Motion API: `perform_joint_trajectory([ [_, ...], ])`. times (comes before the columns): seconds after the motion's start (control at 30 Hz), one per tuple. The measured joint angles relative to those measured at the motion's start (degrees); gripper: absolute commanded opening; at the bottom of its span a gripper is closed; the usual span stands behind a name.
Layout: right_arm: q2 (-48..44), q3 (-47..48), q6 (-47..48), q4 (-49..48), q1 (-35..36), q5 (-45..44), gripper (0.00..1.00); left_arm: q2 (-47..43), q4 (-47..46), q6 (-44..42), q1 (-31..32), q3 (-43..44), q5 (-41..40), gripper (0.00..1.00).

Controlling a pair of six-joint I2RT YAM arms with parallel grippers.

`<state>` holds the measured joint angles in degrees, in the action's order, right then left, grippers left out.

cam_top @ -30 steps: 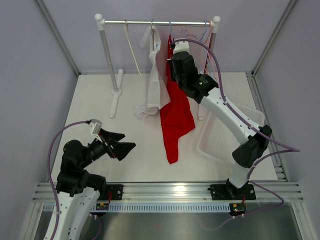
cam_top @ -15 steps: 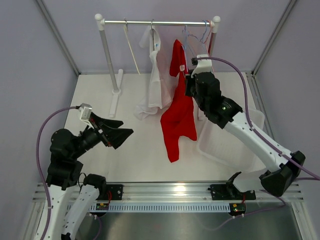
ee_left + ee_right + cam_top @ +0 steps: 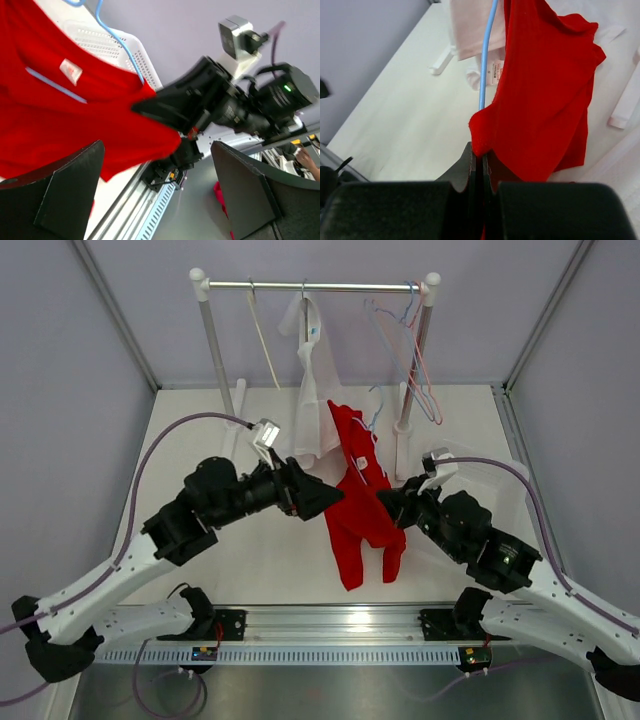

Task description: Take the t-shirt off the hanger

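Note:
My right gripper is pinching the blue hanger and red t-shirt together, so my left gripper needs to hold the hanger while my right gripper takes the t-shirt lower down [image 3: 376,524].
The red t-shirt [image 3: 352,502] hangs off the rail, still on a thin blue hanger [image 3: 374,424] whose hook sticks up above its collar. My right gripper [image 3: 386,503] is shut on a fold of the shirt's right edge; in the right wrist view the gripper [image 3: 481,151] pinches the red t-shirt [image 3: 545,90] just below the blue hanger wire [image 3: 487,55]. My left gripper [image 3: 322,495] is open at the shirt's left side. In the left wrist view this gripper [image 3: 160,195] is empty, with the red t-shirt [image 3: 60,115] ahead of it and to the left.
The clothes rack [image 3: 315,285] stands at the back with a white garment [image 3: 312,390] and several empty wire hangers [image 3: 410,330]. A white basket [image 3: 512,478] sits at the right behind my right arm.
My right arm has pulled the red t-shirt and its hanger down from the rail toward the front. My left arm has swung up and right to the shirt's left side.

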<state>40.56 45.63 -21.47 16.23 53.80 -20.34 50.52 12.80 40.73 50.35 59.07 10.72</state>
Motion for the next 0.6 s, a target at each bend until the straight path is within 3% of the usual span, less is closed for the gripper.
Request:
perform_joint_trajectory([
  [0.23,-3.6,-2.1,-3.1,0.4,5.8,-0.7,0.00,13.3,-8.1,-0.3,5.4,3.3,-10.8,0.83],
  [0.47,-6.8,-2.8,-4.3,1.2,7.6,-1.7,0.00,22.1,-13.6,-0.2,6.3,6.4,-14.9,0.72],
  [0.6,-7.3,-2.8,-4.5,1.2,8.0,-1.7,0.00,25.9,-17.3,0.9,6.4,7.5,-15.0,0.57],
])
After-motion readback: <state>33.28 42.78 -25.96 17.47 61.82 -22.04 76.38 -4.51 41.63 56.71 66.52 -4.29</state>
